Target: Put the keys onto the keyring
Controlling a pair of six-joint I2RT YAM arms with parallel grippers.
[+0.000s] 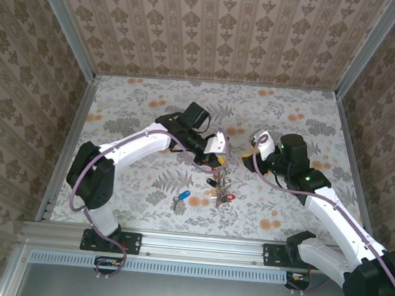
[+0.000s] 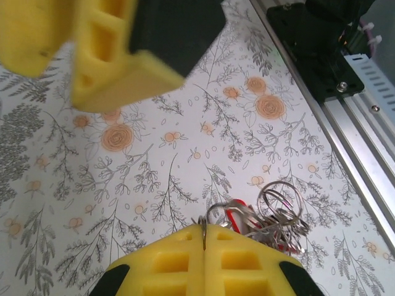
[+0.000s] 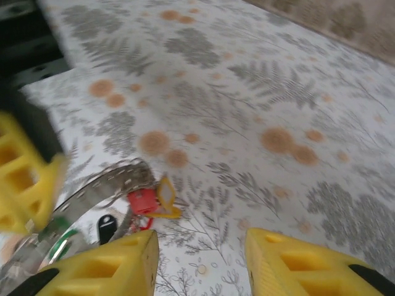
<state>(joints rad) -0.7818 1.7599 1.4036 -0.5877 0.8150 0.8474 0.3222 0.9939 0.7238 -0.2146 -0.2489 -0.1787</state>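
Observation:
The robot's left gripper will release the keyring on the floral cloth [image 1: 229, 186] between the blue-headed key and the robot's right gripper.
My left gripper [image 1: 219, 154] is over the middle of the table, shut on the flat metal ring of the keyring [image 2: 203, 233]. A bunch of silver rings and keys with a red head [image 2: 274, 214] hangs off it. From above, the keyring [image 1: 223, 183] trails down from the left fingers with red, yellow and black heads. My right gripper [image 1: 253, 153] is just right of it, open, with only tablecloth between its fingers [image 3: 105, 266]. The keyring [image 3: 111, 180] hangs to their left, from my left gripper. A blue-headed key [image 1: 184, 195] lies on the table beside a silver key [image 1: 176, 202], apart from both grippers.
The table [image 1: 132, 107] has a floral cloth and patterned walls on three sides. An aluminium rail [image 1: 203, 245] runs along the near edge with both arm bases. The right gripper's yellow finger [image 2: 105, 58] looms at the top of the left wrist view.

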